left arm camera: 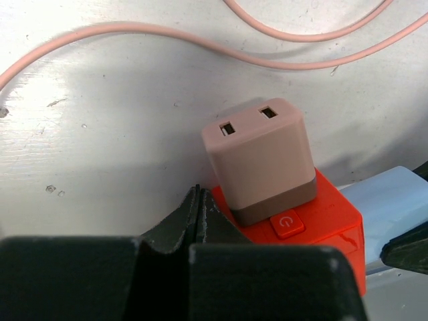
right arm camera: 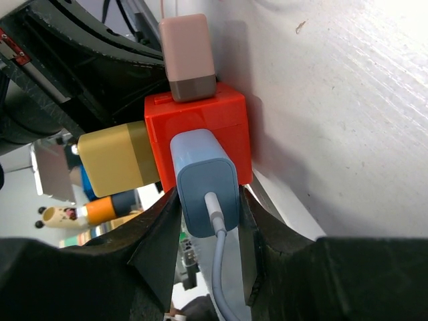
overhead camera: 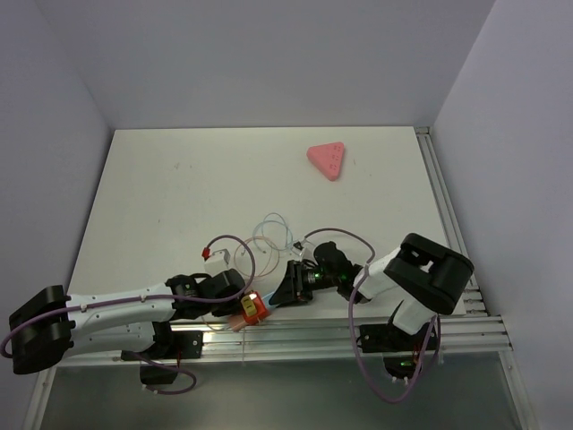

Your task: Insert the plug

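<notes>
The robot's right gripper needs to release the light-blue plug, with its orange-red cube, on the table (overhead camera: 262, 228) among the thin looped cables.
The plug (right arm camera: 204, 180) is a light-blue boxy piece with a white cable (right arm camera: 224, 267) coming out of its back. Its front end butts against a face of the orange-red cube (right arm camera: 200, 120). My right gripper (right arm camera: 208, 195) is shut on the plug, one finger on each side. In the left wrist view the plug (left arm camera: 391, 204) shows at the cube's (left arm camera: 321, 227) right side. My left gripper (left arm camera: 199, 204) is shut with nothing between its fingers, its tips against the cube's near left corner. From above, both grippers meet at the cube (overhead camera: 252, 307) by the table's near edge.
A yellow adapter (left arm camera: 261, 160) sits on the cube's top and a pink-beige one on another side. Thin cables (overhead camera: 269, 235) loop on the table behind the grippers. The pink triangular socket strip (overhead camera: 328, 159) lies far back right. A metal rail (overhead camera: 313, 336) runs along the near edge.
</notes>
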Available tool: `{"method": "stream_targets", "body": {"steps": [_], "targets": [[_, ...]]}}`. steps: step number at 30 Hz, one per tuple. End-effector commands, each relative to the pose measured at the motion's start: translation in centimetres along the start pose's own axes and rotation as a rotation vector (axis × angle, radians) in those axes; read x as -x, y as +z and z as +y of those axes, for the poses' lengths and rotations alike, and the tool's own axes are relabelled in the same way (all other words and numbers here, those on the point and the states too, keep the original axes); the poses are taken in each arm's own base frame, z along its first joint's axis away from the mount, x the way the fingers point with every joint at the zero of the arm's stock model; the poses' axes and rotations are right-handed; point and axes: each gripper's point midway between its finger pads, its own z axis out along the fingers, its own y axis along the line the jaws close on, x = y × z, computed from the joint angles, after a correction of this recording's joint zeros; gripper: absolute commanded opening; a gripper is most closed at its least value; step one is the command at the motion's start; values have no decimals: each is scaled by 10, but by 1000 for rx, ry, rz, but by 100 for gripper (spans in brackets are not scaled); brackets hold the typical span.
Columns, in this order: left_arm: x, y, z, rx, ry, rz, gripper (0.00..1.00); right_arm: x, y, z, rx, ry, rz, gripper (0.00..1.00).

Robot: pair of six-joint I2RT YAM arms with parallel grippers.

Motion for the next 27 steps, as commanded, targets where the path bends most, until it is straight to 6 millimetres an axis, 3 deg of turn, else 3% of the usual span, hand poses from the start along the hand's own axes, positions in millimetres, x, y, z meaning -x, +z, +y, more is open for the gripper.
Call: {"method": "stream_targets", "body": {"steps": [1,3,5,7,8,10,11,17,21,27], "targets": [[2,-18,-89,-324,-96,49,0,-15,14,3,-71,-104,54,0],[2,-17,-85,-310,-105,45,0,-11,13,3,-86,-122,45,10],[4,-18,-80,-303,-122,28,1,-8,9,2,-96,-119,28,37],[6,-21,-73,-297,-137,16,10,-7,5,6,-82,-123,16,50],[7,-22,-69,-292,-155,7,21,-6,4,5,-87,-125,12,55],[13,-27,-63,-302,-168,-23,31,-6,1,7,-88,-135,5,62],[15,-30,-61,-305,-176,-34,41,-4,0,6,-92,-137,-3,63],[28,-45,-53,-322,-189,-96,69,-1,-4,10,-72,-137,-9,63],[34,-50,-51,-306,-183,-111,74,-4,-3,12,-53,-130,0,56],[45,-58,-45,-267,-173,-163,74,-6,-1,14,-10,-115,9,29]]}}
